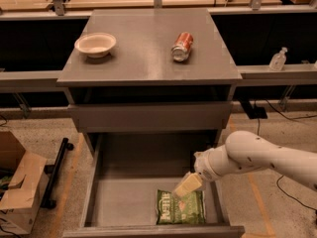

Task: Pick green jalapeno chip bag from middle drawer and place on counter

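Observation:
The robot's gripper needs to next move down to the middle (182,204) of the green jalapeno chip bag and close there, pinching it between its fingers.
The green jalapeno chip bag (180,207) lies flat on the floor of the open middle drawer (124,202), near its front right corner. My gripper (187,186) reaches in from the right on the white arm and hangs just above the bag's upper edge, its pale fingers pointing down and left at it. The grey counter (143,53) on top of the cabinet is above and behind.
A white bowl (95,44) sits on the counter's left and a red-orange soda can (182,46) lies on its right. A cardboard box (17,187) stands on the floor left of the cabinet. A clear bottle (278,59) stands on the right ledge.

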You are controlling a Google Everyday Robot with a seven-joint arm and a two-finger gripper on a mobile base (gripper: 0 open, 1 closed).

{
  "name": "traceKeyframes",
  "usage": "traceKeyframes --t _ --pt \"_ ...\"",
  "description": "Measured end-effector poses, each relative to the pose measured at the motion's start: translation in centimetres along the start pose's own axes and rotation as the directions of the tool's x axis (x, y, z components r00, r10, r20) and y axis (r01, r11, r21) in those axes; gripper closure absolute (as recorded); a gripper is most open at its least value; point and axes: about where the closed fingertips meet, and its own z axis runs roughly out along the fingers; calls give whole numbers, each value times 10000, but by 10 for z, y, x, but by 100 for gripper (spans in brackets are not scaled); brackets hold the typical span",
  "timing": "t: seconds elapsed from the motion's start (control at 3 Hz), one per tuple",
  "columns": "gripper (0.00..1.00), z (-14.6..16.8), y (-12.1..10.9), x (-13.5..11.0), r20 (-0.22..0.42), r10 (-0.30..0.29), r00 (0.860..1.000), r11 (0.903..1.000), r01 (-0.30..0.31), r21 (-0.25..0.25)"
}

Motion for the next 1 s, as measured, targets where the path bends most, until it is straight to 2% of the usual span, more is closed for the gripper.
traceKeyframes --t 0.33,0.67,1.0 --pt "0 18 -2 9 -254 92 9996 10000 -92 9" --pt "0 47 -7 32 -784 250 9966 9992 -224 343" --pt "0 82 -21 59 -1288 507 9904 9952 -393 901"
